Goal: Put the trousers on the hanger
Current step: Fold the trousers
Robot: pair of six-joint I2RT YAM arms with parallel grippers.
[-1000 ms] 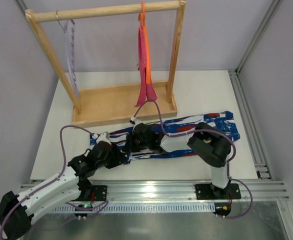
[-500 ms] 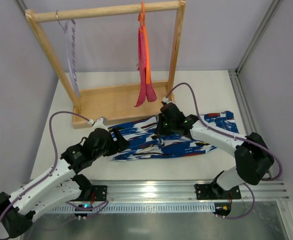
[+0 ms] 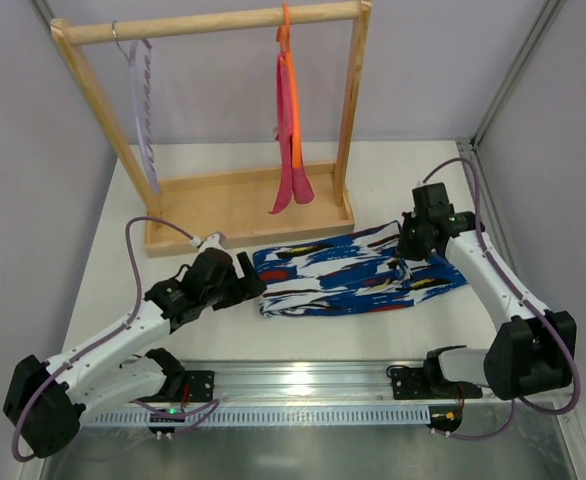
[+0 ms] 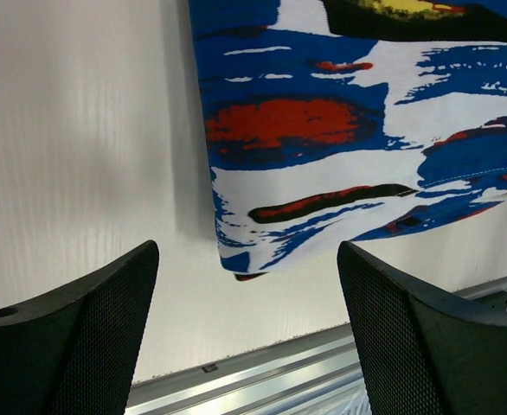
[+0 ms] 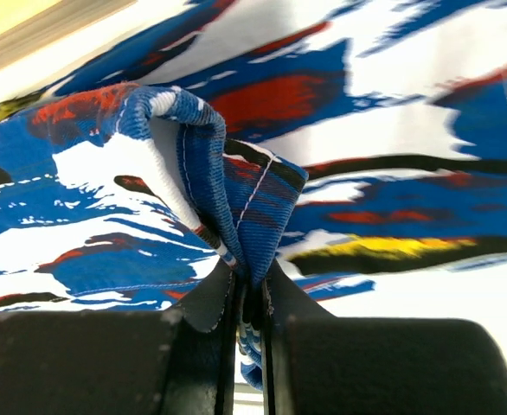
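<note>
The robot's right gripper will let go of the pinched fold on the trousers' end point(image 3: 437, 263) farthest from the left gripper.
The trousers point(image 3: 358, 275), in a blue, white, red and black print, lie folded across the table in front of the rack. My right gripper point(image 3: 405, 262) is shut on a pinched fold of the trousers point(image 5: 227, 186) near their right part. My left gripper point(image 3: 250, 279) is open just left of the trousers' left end, empty; that end shows between its jaws in the left wrist view point(image 4: 323, 147). The pale lilac hanger point(image 3: 141, 110) hangs by its hook at the left end of the wooden rail.
A wooden rack point(image 3: 243, 205) with a tray base stands at the back. An orange hanger with a pink cloth point(image 3: 291, 130) hangs from its rail on the right. A metal rail point(image 3: 303, 378) runs along the near table edge.
My right gripper moved right across the table with the cloth pinched, drawing the trousers rightward. My left gripper let go and now sits open at the trousers' left end.
</note>
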